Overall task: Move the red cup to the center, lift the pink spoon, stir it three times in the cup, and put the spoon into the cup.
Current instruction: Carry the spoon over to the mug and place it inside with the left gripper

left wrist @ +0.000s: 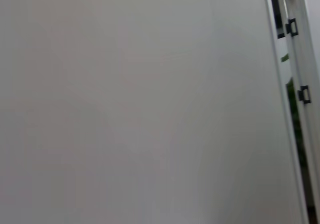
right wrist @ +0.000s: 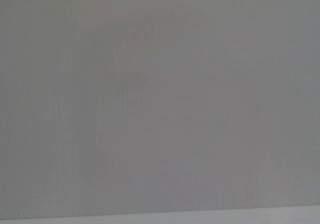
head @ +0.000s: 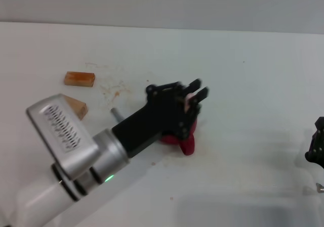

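Note:
Next, my left gripper releases the pink spoon so that I leave it inside the red cup (head: 169,105), toward the side that faces the tan wooden block.
In the head view my left gripper (head: 196,91) hangs over the middle of the white table (head: 253,75), right above the red cup (head: 186,144). Only the cup's lower side and its loop handle show below the gripper; its inside is hidden. The fingers are shut on a pale pink sliver, the pink spoon's handle (head: 188,101); the spoon's bowl is hidden. My right gripper (head: 316,147) sits parked at the table's right edge. Both wrist views show mostly a blank pale surface.
An orange-brown block (head: 79,79) lies at the back left. A tan wooden block (head: 77,107) lies nearer, partly behind my left arm's silver wrist (head: 66,136). Reddish smears mark the table near the blocks (head: 109,90).

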`<state>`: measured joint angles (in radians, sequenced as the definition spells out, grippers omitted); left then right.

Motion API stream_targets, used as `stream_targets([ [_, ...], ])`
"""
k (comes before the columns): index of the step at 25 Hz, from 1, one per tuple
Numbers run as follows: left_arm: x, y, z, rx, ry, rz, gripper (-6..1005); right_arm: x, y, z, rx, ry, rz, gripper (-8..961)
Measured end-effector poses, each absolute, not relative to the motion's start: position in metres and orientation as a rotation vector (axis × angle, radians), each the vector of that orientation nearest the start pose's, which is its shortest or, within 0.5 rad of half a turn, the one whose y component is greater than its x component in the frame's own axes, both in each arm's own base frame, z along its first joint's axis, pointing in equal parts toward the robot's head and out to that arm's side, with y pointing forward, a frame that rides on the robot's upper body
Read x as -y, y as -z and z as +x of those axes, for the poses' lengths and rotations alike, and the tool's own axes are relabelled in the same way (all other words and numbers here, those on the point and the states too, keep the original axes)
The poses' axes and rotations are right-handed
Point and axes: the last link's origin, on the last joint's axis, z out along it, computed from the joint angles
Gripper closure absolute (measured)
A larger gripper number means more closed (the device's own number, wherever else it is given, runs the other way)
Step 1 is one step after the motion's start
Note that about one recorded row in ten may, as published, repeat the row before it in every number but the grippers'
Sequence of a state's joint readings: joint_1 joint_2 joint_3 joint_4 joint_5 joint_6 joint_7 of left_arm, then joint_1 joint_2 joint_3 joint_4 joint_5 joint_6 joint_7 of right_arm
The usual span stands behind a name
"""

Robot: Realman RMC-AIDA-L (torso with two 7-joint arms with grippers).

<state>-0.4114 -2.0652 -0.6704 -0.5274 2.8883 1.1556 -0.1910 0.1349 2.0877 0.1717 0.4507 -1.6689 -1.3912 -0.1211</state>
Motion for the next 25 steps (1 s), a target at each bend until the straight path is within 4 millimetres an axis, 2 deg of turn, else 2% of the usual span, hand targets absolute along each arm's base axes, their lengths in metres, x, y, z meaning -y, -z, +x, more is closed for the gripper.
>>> stream_targets([
  [3,-0.276,0.106,-0.209,0.165,1.026,-2.249,842,-0.205,0.066,0.333,-0.661,-0.668,-1.530,952],
  [8,-0.285,0.094,-0.226,0.204,0.974,-2.180,832,-0.206,0.066,0.333,-0.663,-0.665,-1.534,952],
  [12,-0.294,0.093,-0.219,0.178,0.982,-2.181,824,-0.207,0.067,0.333,-0.665,-0.664,-1.539,953],
  [15,-0.299,0.097,-0.206,0.157,1.010,-2.206,817,-0.207,0.067,0.333,-0.665,-0.664,-1.540,954],
  [21,-0.289,0.110,-0.194,0.127,1.046,-2.284,805,-0.207,0.067,0.333,-0.667,-0.664,-1.539,953],
  [25,-0.280,0.110,-0.203,0.167,1.035,-2.270,797,-0.207,0.067,0.333,-0.667,-0.663,-1.539,953],
])
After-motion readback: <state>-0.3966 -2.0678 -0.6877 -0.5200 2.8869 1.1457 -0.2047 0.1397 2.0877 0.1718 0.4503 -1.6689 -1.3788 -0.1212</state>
